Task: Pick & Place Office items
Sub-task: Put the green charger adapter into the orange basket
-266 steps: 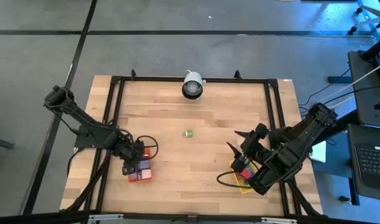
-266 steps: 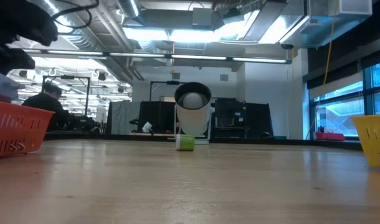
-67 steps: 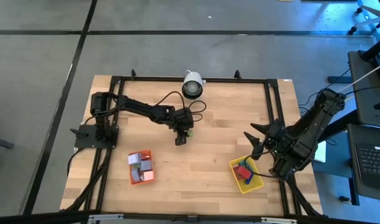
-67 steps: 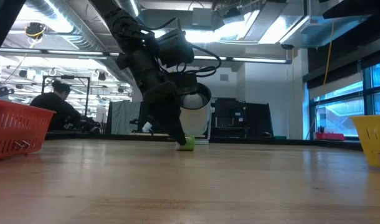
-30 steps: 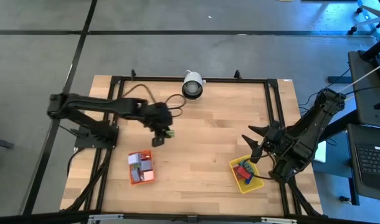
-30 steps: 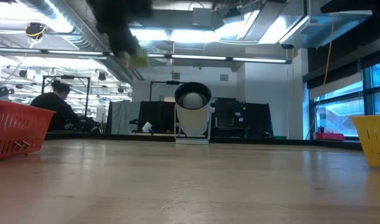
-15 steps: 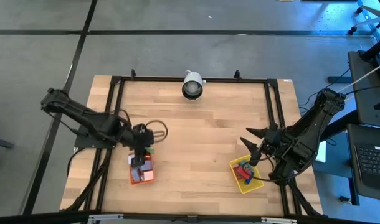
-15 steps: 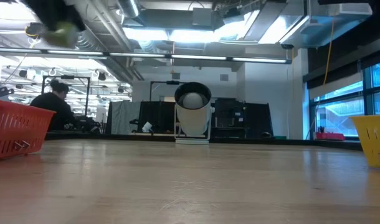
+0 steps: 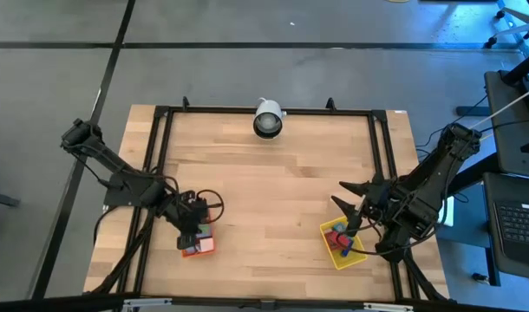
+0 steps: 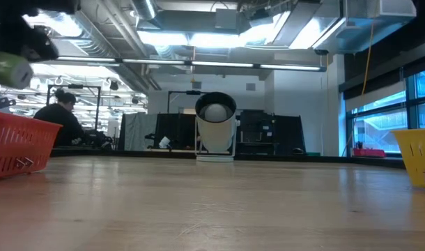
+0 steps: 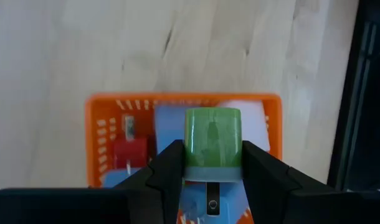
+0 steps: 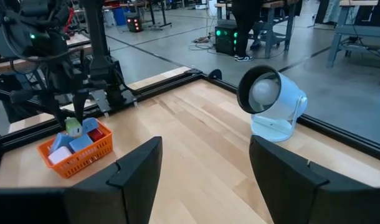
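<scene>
Next, I release the green piece from my left gripper in the orange tray [image 9: 196, 242] [image 11: 211, 129], so that it sits between the pale blue and white pieces.
My left gripper [image 9: 195, 227] hovers over the orange tray [image 9: 202, 246] at the table's near left and is shut on a green office piece [image 11: 212, 143]. The piece also shows in the low view [image 10: 9, 70] above the tray's wall [image 10: 17, 143], and in the right wrist view [image 12: 73, 126]. Red [image 11: 129, 152] and pale blue [image 11: 170, 121] pieces lie in the tray. My right gripper [image 9: 351, 204] waits open above the far end of the yellow tray [image 9: 347, 257], which holds red and blue pieces. My left gripper pinches the green piece between its two fingers [image 11: 168, 167], which meet its lower grey band [image 11: 212, 172] on opposite sides. The fingers point down from above. The piece is lifted clear, above the things in the orange tray.
A white round lamp [image 9: 266, 118] stands at the middle of the far edge. A black frame [image 9: 157, 139] runs round the tabletop. Bare wood [image 9: 273, 208] lies between the two trays. A person [image 10: 59, 118] sits in the room beyond the table.
My left gripper has carried the green piece from left of the table's middle toward the near left corner, ending over the orange tray. In the last half second it has come down toward the tray. It closed on the piece before lifting it.
</scene>
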`<move>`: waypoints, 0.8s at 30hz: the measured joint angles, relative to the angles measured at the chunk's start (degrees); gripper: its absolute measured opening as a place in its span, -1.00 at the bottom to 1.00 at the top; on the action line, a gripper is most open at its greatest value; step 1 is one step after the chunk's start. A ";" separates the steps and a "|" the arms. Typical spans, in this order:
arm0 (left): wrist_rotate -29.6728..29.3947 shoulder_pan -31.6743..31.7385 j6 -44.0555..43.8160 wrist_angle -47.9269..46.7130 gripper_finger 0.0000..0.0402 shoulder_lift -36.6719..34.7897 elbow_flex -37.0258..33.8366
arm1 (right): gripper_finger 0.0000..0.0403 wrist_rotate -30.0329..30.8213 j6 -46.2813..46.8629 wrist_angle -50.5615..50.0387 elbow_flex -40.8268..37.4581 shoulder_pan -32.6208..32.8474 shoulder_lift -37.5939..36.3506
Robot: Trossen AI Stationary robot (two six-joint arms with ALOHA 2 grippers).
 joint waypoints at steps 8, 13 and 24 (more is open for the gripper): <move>-1.49 -2.63 -4.16 4.13 -0.35 0.01 -2.98 | 0.20 -0.03 -2.93 2.96 0.02 0.00 0.00; -1.47 -2.63 -4.00 7.03 -0.35 0.02 -5.33 | 0.20 -0.16 -2.88 3.23 0.02 0.01 0.00; -1.53 -1.30 -1.77 9.19 -0.35 2.05 -5.58 | 0.20 -0.69 -4.03 3.93 0.02 0.00 0.00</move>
